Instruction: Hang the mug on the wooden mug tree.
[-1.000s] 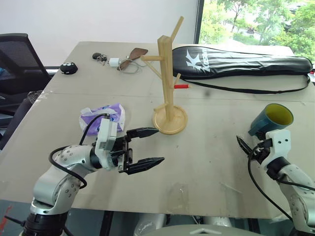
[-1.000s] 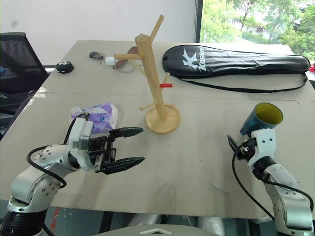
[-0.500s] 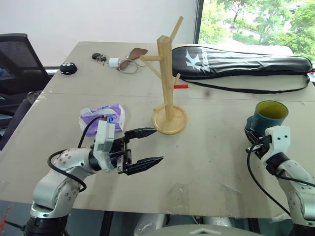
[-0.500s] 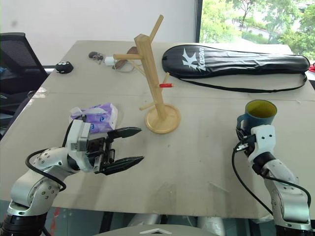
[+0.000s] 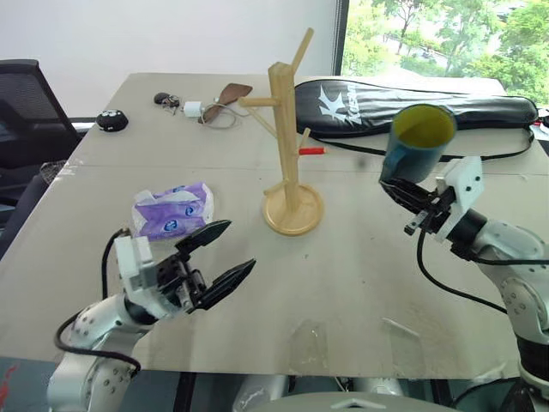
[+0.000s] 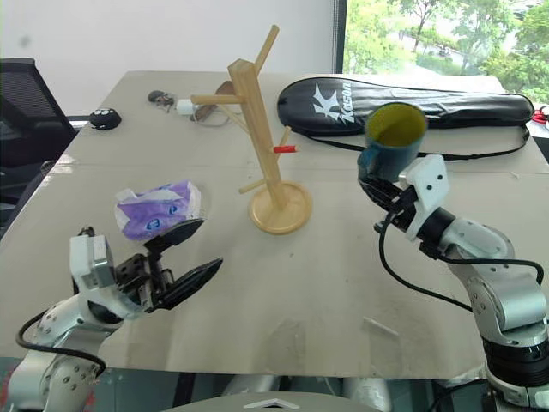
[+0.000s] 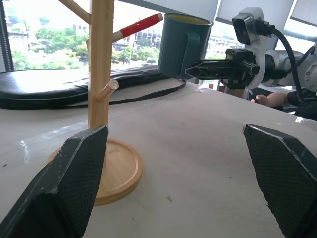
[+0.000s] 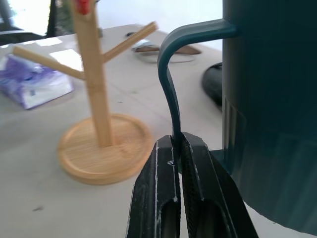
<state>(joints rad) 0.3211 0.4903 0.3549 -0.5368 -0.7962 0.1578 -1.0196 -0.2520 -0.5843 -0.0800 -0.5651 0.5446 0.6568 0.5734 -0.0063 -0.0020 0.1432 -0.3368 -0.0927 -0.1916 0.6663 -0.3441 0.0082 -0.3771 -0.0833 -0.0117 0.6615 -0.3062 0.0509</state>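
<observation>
The robot's right gripper needs to let go of the teal mug with its handle hooked over the red-tipped peg of the mug tree [image 5: 317,151] [image 8: 83,6].
The teal mug [image 5: 418,142] with a yellow inside hangs in the air to the right of the wooden mug tree [image 5: 286,129], tipped so its mouth faces me. My right gripper [image 8: 177,148] is shut on the thin teal handle [image 8: 169,84], and the same gripper [image 5: 395,190] sits just under the mug. The tree stands on its round base [image 5: 293,212], with a red-tipped peg [image 5: 313,151] pointing toward the mug. My left gripper [image 5: 226,254] is open and holds nothing, low over the near left of the table. Past its fingers [image 7: 74,168] the left wrist view shows the tree and the mug.
A purple tissue pack [image 5: 171,212] lies left of the tree base. A long black racket bag [image 5: 412,99] stretches across the far right. Keys and small items [image 5: 202,107] and a black round object [image 5: 111,120] lie at the far left. A black chair [image 5: 21,103] stands beside the table.
My right gripper has lifted the mug off the table and carried it up and left toward the tree. My left gripper has drawn back toward me and to the left, still open.
</observation>
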